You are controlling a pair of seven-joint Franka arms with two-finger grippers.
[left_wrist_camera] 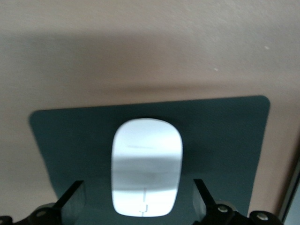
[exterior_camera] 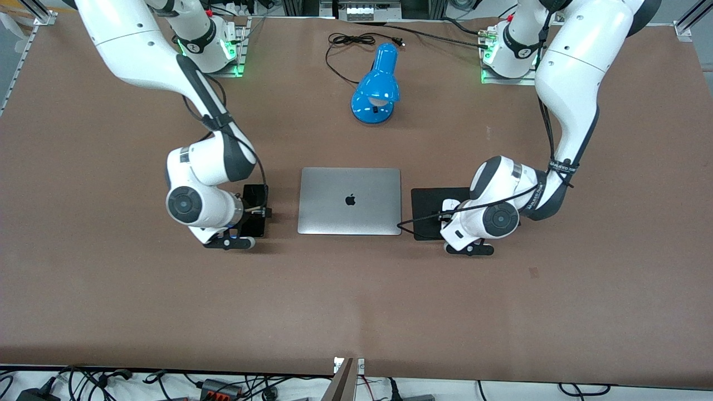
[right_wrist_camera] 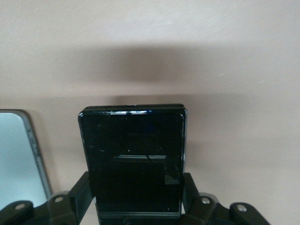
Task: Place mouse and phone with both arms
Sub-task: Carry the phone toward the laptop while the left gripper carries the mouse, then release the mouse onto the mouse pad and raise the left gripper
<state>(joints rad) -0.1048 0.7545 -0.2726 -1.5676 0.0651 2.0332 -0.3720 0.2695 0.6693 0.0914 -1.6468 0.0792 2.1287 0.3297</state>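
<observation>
Next, my right gripper releases the black phone, which is now beside the laptop, close beside the silver laptop (exterior_camera: 274, 208), on the laptop's side opposite the mouse pad.
The white mouse (left_wrist_camera: 146, 166) lies on the black mouse pad (left_wrist_camera: 225, 136), beside the laptop toward the left arm's end; in the front view only a bit of the mouse (exterior_camera: 447, 206) shows under the wrist. My left gripper (left_wrist_camera: 138, 199) is low over it, open, with a finger on each side and a gap to the mouse. The black phone (right_wrist_camera: 133, 159) is beside the laptop toward the right arm's end, also seen in the front view (exterior_camera: 255, 195). My right gripper (right_wrist_camera: 136, 194) is shut on its long sides, low down; I cannot tell whether it rests on the table.
A closed silver laptop (exterior_camera: 350, 200) lies between the phone and the mouse pad (exterior_camera: 429, 203). A blue desk lamp (exterior_camera: 376, 89) with a black cord stands farther from the front camera, between the two arm bases.
</observation>
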